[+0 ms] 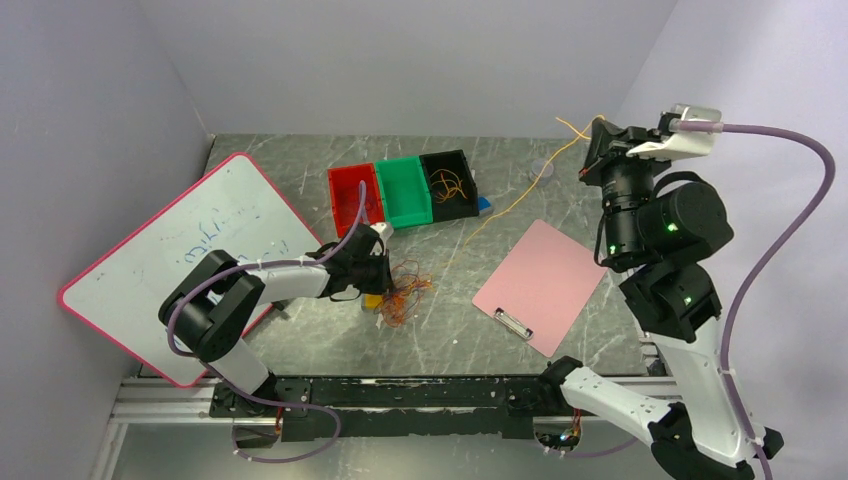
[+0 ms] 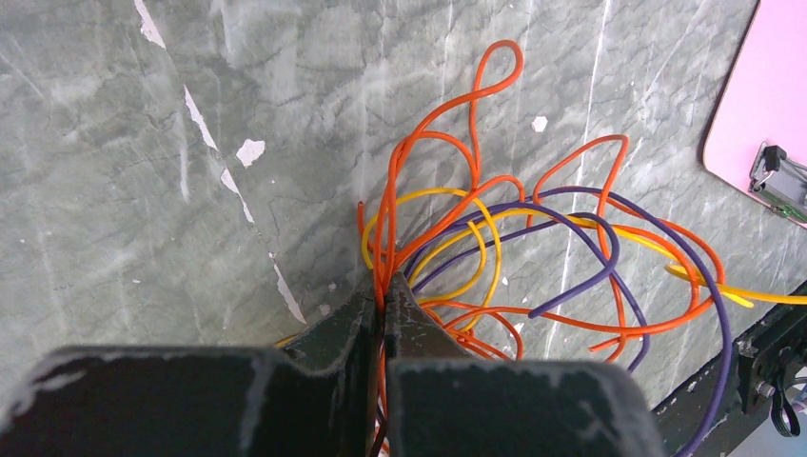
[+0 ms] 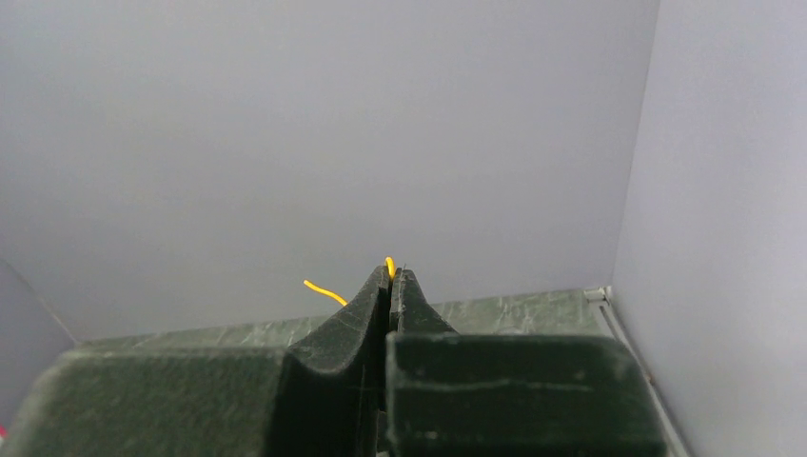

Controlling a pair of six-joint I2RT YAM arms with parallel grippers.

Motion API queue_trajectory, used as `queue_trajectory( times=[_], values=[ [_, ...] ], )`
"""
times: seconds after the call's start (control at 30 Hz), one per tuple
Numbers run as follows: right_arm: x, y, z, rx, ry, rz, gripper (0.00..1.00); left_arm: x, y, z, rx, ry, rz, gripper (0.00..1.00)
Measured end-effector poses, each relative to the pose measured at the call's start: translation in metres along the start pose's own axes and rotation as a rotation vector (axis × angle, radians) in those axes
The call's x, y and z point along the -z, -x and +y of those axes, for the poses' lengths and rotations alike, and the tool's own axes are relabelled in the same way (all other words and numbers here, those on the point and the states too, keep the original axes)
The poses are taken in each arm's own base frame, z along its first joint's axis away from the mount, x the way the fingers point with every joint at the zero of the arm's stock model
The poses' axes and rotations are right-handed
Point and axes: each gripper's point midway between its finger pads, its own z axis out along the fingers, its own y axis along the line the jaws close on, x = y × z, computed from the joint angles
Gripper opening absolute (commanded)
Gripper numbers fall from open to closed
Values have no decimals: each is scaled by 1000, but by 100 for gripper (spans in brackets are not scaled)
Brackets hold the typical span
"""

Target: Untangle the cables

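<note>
Next, I lower the yellow cable with my right gripper, as it is held high near its loose end but still in the tangle, and take it nearer the tangle (image 1: pixel 448 262).
The cables (image 1: pixel 405 293) lie as a small tangle of orange, yellow and purple wires (image 2: pixel 487 181) on the grey table, near the middle. My left gripper (image 1: pixel 382 275) rests low at the tangle's left side. In the left wrist view it (image 2: pixel 383 284) is shut on a few orange strands. My right gripper (image 1: pixel 598 128) is raised high at the back right, shut on one yellow cable (image 3: pixel 389 264). That yellow cable (image 1: pixel 520 197) stretches diagonally down towards the tangle. Its short free end (image 3: pixel 324 290) pokes out to the left of the jaws.
Red (image 1: pixel 355 195), green (image 1: pixel 405 190) and black (image 1: pixel 450 183) bins stand in a row behind the tangle; the black one holds wires. A pink clipboard (image 1: pixel 540 285) lies to the right and a whiteboard (image 1: pixel 190 260) leans at the left. Walls close in on three sides.
</note>
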Motion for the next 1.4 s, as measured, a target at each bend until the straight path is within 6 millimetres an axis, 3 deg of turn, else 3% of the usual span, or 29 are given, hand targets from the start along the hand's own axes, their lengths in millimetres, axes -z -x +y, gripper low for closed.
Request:
queue_trajectory(
  times=[0.53, 0.67, 0.77, 0.97, 1.07, 1.2, 1.3, 1.4],
  values=[
    [3, 57, -8, -1, -13, -120, 0, 0, 0, 0, 0, 0, 0, 7],
    [0, 54, -6, 3, -8, -114, 0, 0, 0, 0, 0, 0, -1, 7],
    [-4, 38, -2, 19, -5, -82, 0, 0, 1, 0, -2, 2, -3, 7],
    [-17, -29, 9, 102, -10, 60, 0, 11, 8, -1, -22, 7, -38, 7],
    [-22, -75, 10, 156, -32, 162, 0, 18, 16, -4, -32, 7, -70, 7],
    [-25, -154, 2, 241, -97, 328, 0, 23, 22, -5, -38, 8, -93, 7],
    [-31, -211, -29, 276, -191, 458, 0, 23, 20, -3, -39, 18, -88, 7],
    [-33, -262, -94, 254, -349, 581, 0, 23, 18, -2, -41, 23, -81, 7]
  ],
)
